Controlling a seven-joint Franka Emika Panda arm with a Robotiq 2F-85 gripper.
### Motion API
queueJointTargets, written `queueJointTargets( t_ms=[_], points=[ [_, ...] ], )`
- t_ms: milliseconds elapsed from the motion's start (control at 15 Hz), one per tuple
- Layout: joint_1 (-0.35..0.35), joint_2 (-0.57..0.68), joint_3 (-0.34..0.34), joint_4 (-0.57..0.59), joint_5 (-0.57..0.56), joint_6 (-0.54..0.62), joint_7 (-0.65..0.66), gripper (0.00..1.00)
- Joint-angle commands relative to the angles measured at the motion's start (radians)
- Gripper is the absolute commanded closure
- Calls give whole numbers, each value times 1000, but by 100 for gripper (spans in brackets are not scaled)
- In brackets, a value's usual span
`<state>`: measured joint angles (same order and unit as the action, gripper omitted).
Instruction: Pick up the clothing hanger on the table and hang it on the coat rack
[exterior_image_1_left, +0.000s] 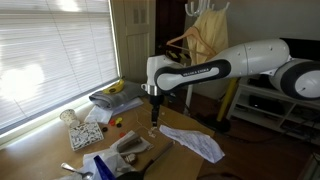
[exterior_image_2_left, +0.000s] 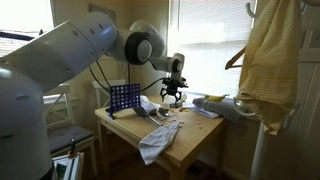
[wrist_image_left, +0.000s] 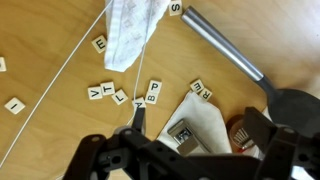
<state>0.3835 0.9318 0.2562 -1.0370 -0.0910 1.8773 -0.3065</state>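
Observation:
I will next close my gripper on the thin white side (exterior_image_1_left: 152, 128) (wrist_image_left: 133, 100) of the clothing hanger, next to the letter tiles by the white cloth.
My gripper (wrist_image_left: 200, 128) is open and empty. It hovers low over the light-brown wooden table (exterior_image_1_left: 175, 160), above a small grey box on a white napkin (wrist_image_left: 190, 125); it also shows in both exterior views (exterior_image_1_left: 153, 103) (exterior_image_2_left: 172, 97). A wooden clothing hanger (exterior_image_1_left: 178, 45) (exterior_image_2_left: 235, 55) hangs up by the yellow garment (exterior_image_2_left: 270, 60) on the white coat rack (exterior_image_1_left: 212, 7) (exterior_image_2_left: 256, 150). I see no hanger lying on the table.
Letter tiles (wrist_image_left: 104, 92), a white cloth (wrist_image_left: 135, 30) (exterior_image_1_left: 195, 142), a thin white cord and a metal-handled utensil (wrist_image_left: 222, 45) lie under the gripper. A blue grid frame (exterior_image_2_left: 124, 98), a banana and a yellow post (exterior_image_1_left: 230, 100) are nearby. Window blinds back the table.

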Motion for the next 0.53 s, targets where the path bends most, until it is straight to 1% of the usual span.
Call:
queueJointTargets(
  t_ms=[0,133,267,333,467],
  points=[
    [44,151,-4,215,3,-131,17,0],
    [58,183,-11,239,5,-167,53,0],
    [67,215,-24,251,19,-186,61,0],
    [67,254,-17,289,2,-210,52,0],
    [57,288,-10,320,6,-239,14,0]
  ],
)
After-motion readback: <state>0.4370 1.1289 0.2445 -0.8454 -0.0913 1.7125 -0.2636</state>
